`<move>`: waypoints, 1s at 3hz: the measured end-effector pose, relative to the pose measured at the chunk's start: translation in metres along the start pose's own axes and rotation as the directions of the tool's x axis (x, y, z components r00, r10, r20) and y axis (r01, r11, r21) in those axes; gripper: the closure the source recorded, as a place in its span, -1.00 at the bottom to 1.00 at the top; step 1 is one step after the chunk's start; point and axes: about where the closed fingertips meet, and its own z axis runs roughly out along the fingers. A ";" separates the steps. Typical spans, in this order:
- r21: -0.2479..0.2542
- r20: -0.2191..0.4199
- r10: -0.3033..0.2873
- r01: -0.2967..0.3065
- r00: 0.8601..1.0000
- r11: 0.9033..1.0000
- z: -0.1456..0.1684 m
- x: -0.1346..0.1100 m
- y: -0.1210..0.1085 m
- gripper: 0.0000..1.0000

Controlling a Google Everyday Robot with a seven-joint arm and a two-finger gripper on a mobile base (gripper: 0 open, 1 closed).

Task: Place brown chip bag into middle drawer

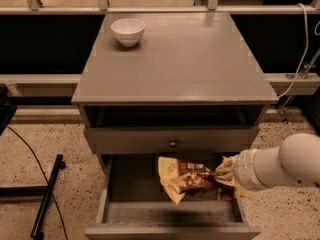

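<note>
The brown chip bag, now hanging over the open drawer, will be let go by my gripper on the open middle drawer's grey bottom (pixel 187 191), at a spot just below the round knob.
The brown chip bag (pixel 186 179), crumpled with a dark brown middle and tan-yellow ends, hangs over the open middle drawer (pixel 170 212), above the right half of its bare grey floor. My gripper (pixel 223 177) comes in from the right on a white arm and is shut on the bag's right end. The fingers are mostly hidden by the bag and the arm. The drawer is pulled out toward the camera below the closed drawer front with a round knob (pixel 173 143).
A small white bowl (pixel 128 31) stands at the back left of the grey cabinet top (pixel 180 64). An open slot lies under the top. A black pole (pixel 46 196) and a cable lie on the speckled floor at left. White cables hang at right.
</note>
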 end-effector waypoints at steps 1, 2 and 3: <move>0.050 0.047 -0.013 0.010 0.999 0.999 0.045 0.018 0.007 1.00; 0.078 0.076 -0.037 0.031 0.996 0.996 0.079 0.028 0.010 1.00; 0.081 0.117 -0.053 0.044 0.992 0.996 0.103 0.035 0.015 1.00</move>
